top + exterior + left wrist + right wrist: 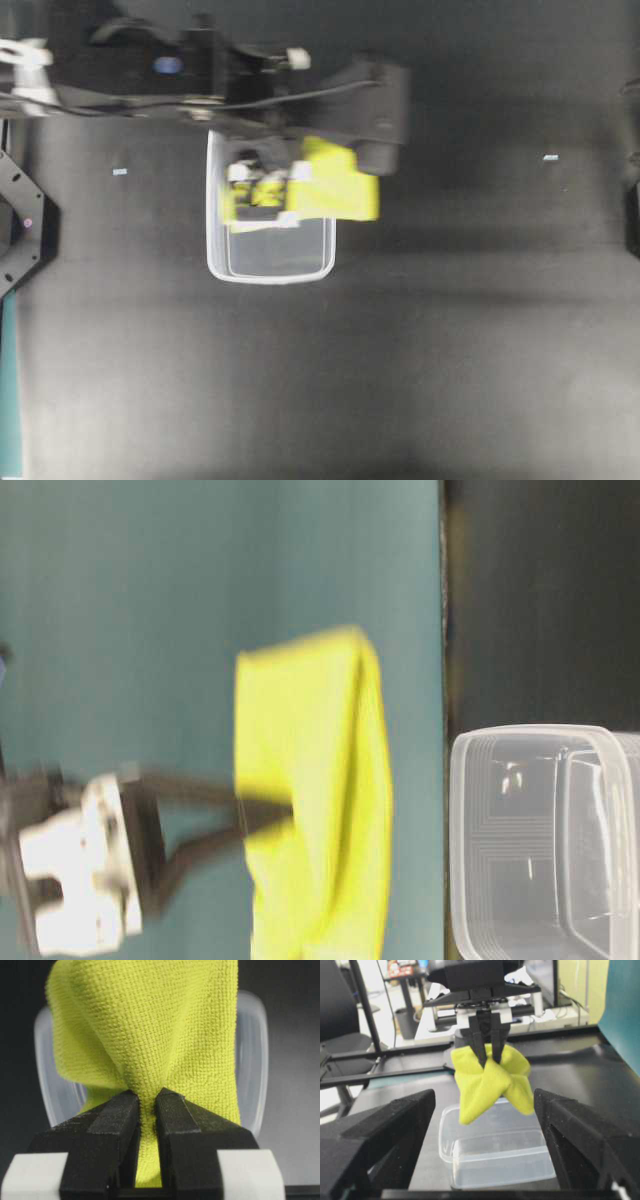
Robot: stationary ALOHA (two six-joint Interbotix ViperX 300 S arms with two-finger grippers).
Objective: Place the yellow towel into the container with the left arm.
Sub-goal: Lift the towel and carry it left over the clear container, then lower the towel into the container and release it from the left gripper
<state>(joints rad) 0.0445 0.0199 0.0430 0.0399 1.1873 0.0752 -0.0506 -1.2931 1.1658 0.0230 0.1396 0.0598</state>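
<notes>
The robot's left gripper needs to release the yellow towel inside the clear container [270, 200] [152, 1075], just toward the left arm's base from the container's middle.
My left gripper [147, 1105] is shut on a pinched fold of the yellow towel [150, 1025]. It holds the towel in the air above the clear container [250, 1060]. From overhead, the left gripper [262, 185] is over the far half of the container [270, 275], and the towel [335, 185] hangs past its right rim. The right wrist view shows the towel [490, 1082] dangling from the left gripper [489, 1052], clear of the container [495, 1160]. My right gripper [484, 1097] is open and empty, facing them from a distance.
The container stands on a black table [450, 350]. Two small pale tape marks [120, 172] [550, 158] lie on it. A teal wall [200, 600] is behind the towel in the table-level view. Chairs and desks show beyond the table's far edge [395, 1050].
</notes>
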